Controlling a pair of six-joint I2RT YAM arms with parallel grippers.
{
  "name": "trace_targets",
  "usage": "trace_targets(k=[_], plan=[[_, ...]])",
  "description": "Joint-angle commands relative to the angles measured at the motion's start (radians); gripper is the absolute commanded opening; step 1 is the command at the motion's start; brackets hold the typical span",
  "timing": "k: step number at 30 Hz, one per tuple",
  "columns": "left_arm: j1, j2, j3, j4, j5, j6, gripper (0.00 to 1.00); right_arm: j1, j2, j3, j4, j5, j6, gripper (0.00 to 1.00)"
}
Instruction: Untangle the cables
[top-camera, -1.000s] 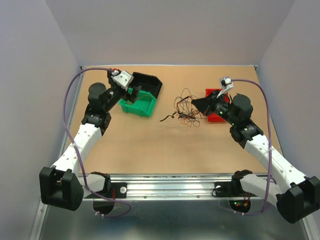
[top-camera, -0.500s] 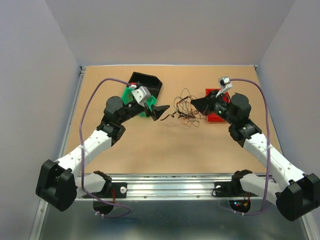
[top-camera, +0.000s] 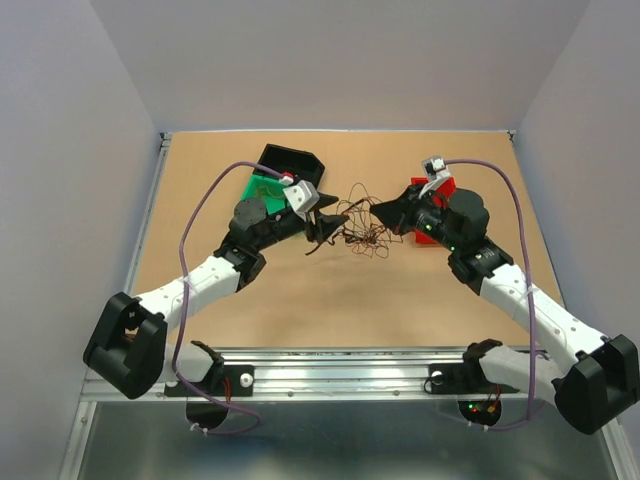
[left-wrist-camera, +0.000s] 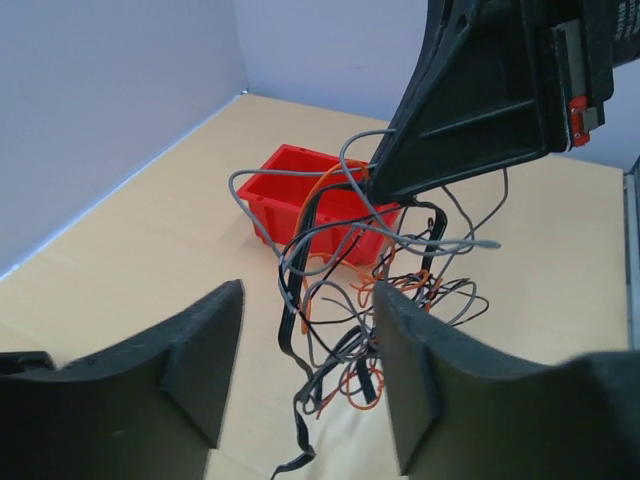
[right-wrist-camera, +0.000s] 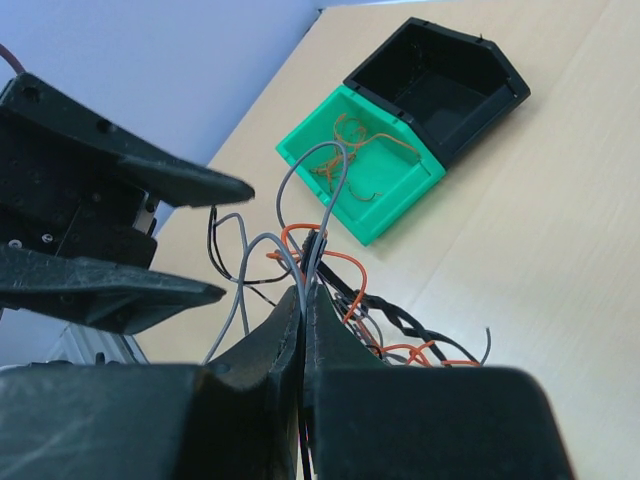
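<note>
The cables hang in a tangled heap from my right gripper. I need to lift them with my left gripper and take lower strands of cable (left-wrist-camera: 303, 420) with my right gripper.
The bundle (top-camera: 360, 228) is a loose tangle of thin black, grey and orange wires above mid-board. My right gripper (top-camera: 378, 212) is shut on its upper strands, and grey wires stick out of its closed tips (right-wrist-camera: 303, 290). The bundle hangs from it in the left wrist view, clear above the board. My left gripper (top-camera: 322, 226) is at the bundle's left side, jaws apart. My left gripper (left-wrist-camera: 310, 295) straddles the hanging strands without pinching any. A few orange-brown wires (right-wrist-camera: 350, 150) lie in the green bin (right-wrist-camera: 400, 205).
The green bin (top-camera: 260, 189) and a black bin (top-camera: 292, 164) stand behind my left arm. A red bin (top-camera: 441, 189) sits behind my right wrist, also red bin (left-wrist-camera: 290, 190). Purple arm cables arc over both arms. Walls close in the board's far and side edges.
My left arm swung from the green bin rightward to the bundle, and its jaws narrowed. My right gripper carried the bundle slightly left and stayed shut.
</note>
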Motion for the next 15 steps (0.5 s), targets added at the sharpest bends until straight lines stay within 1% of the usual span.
trace_targets(k=[1, 3, 4, 5, 6, 7, 8, 9, 10, 11, 12, 13, 14, 15], plan=[[-0.006, 0.023, 0.045, 0.061, 0.025, 0.036, 0.45, 0.027, 0.012, 0.043, 0.071, 0.025, -0.010, 0.01], [-0.011, 0.034, 0.056, 0.047, 0.028, 0.058, 0.31, 0.034, 0.017, 0.043, 0.073, 0.030, -0.011, 0.01], [-0.011, 0.037, 0.056, 0.047, 0.011, 0.060, 0.09, 0.034, 0.013, 0.042, 0.073, 0.031, -0.010, 0.01], [-0.011, 0.037, 0.056, 0.041, -0.012, 0.064, 0.00, 0.034, 0.009, 0.039, 0.073, 0.051, -0.007, 0.01], [-0.011, 0.033, 0.055, 0.037, -0.039, 0.069, 0.00, 0.034, 0.006, 0.034, 0.071, 0.076, 0.001, 0.05], [-0.009, 0.014, 0.049, 0.034, -0.097, 0.076, 0.00, 0.034, 0.000, 0.027, 0.067, 0.111, 0.015, 0.12], [-0.009, 0.002, 0.042, 0.031, -0.125, 0.087, 0.00, 0.034, -0.006, 0.019, 0.062, 0.154, 0.027, 0.18], [-0.008, -0.012, 0.026, 0.029, -0.151, 0.099, 0.00, 0.034, -0.010, 0.008, 0.049, 0.230, 0.039, 0.28], [-0.008, -0.036, 0.018, 0.029, -0.187, 0.107, 0.00, 0.034, -0.011, 0.010, 0.039, 0.258, 0.043, 0.33], [-0.005, -0.049, 0.010, 0.029, -0.195, 0.115, 0.00, 0.034, -0.007, 0.013, 0.029, 0.275, 0.044, 0.34], [-0.003, -0.058, 0.003, 0.027, -0.196, 0.118, 0.00, 0.036, 0.000, 0.022, 0.015, 0.295, 0.043, 0.29], [-0.003, -0.079, -0.013, 0.027, -0.202, 0.130, 0.00, 0.035, 0.010, 0.039, -0.016, 0.306, 0.043, 0.21], [-0.002, -0.087, -0.019, 0.024, -0.211, 0.135, 0.00, 0.034, 0.016, 0.046, -0.033, 0.324, 0.046, 0.10], [0.000, -0.095, -0.027, 0.021, -0.224, 0.139, 0.00, 0.036, 0.020, 0.053, -0.063, 0.373, 0.049, 0.01]])
